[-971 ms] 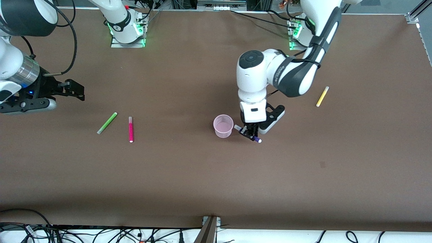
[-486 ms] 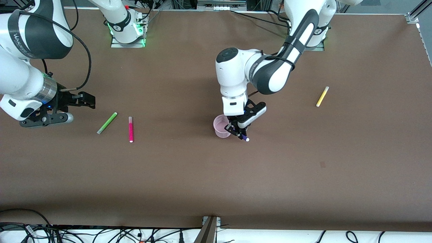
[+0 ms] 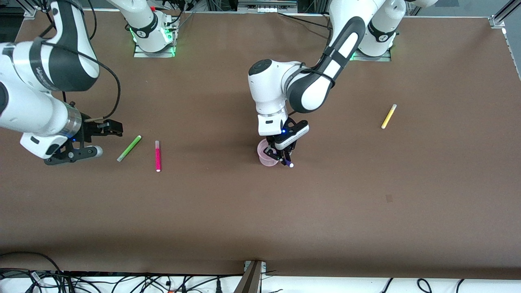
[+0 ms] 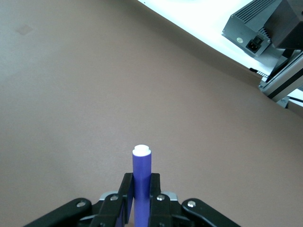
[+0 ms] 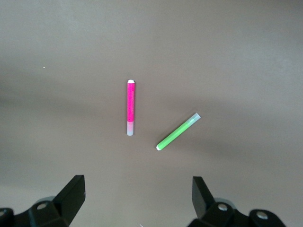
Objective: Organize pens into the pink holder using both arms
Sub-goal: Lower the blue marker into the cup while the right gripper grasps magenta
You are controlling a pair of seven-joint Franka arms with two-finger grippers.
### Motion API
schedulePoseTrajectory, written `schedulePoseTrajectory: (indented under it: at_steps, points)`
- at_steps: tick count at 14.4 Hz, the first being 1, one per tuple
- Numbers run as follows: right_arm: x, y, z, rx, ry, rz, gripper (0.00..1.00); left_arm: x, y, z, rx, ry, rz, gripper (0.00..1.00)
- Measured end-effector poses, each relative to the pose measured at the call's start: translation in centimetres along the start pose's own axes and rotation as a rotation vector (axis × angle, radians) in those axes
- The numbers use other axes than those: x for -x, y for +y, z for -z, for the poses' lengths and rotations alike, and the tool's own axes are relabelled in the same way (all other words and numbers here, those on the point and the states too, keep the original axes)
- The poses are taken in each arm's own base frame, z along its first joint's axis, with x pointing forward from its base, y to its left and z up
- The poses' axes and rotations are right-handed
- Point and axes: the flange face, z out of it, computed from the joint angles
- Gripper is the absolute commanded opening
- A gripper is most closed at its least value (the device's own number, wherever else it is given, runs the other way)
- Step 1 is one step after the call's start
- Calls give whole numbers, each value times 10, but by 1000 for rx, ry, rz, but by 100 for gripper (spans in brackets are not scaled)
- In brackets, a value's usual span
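The dark purple pen, now tilted over the holder's rim, will be let go by my left gripper inside the pink holder [image 3: 268, 153] that is just below its fingers.
My left gripper [image 3: 281, 157] is shut on the dark purple pen [image 3: 289, 163] and holds it tilted over the rim of the pink holder [image 3: 263, 156], on the side toward the left arm's end. In the left wrist view the purple pen [image 4: 141, 172] sticks out between the shut fingers, pale tip outward; the holder is out of that view. My right gripper [image 3: 114, 129] is open and empty, just beside the light green pen [image 3: 129, 148]. The magenta pen [image 3: 157, 156] lies next to the green one. The right wrist view shows the magenta pen [image 5: 130, 108] and the green pen [image 5: 178, 132] ahead of the open gripper [image 5: 139, 198].
The yellow pen [image 3: 388, 116] lies alone toward the left arm's end of the brown table [image 3: 260, 219]. Cables and a bracket run along the table edge nearest the front camera.
My left gripper has carried the purple pen sideways from beside the holder to over its rim. My right gripper has moved in toward the green pen.
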Motion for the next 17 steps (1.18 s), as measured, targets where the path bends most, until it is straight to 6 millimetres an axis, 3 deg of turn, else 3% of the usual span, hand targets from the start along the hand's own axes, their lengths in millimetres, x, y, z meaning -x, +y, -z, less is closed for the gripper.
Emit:
schedulePoseTrajectory:
  at_steps: [3, 8, 10, 13, 15, 16, 17]
  points:
    - [-9, -2, -38, -25, -9, -3, 99, 22, 0, -1, 0, 21, -7, 0]
    - [-30, -3, -145, -37, -18, -14, 99, 25, 2, 3, 7, 22, -8, 0]
    - [-33, -3, -183, -31, -10, -16, 97, 26, 2, 4, 8, 22, -9, 13]
    - [-32, -4, -217, -25, 10, -16, 93, 26, 2, 4, 8, 23, -9, 40]
    - [-32, -6, -225, -25, 8, -15, 91, 26, 2, 4, 8, 23, -8, 70]
    - [-32, -9, -225, -28, 10, -11, 91, 26, 2, 4, 8, 23, -8, 100]
    - [-34, -13, -224, -30, 17, -6, 91, 26, 2, 4, 8, 24, -8, 100]
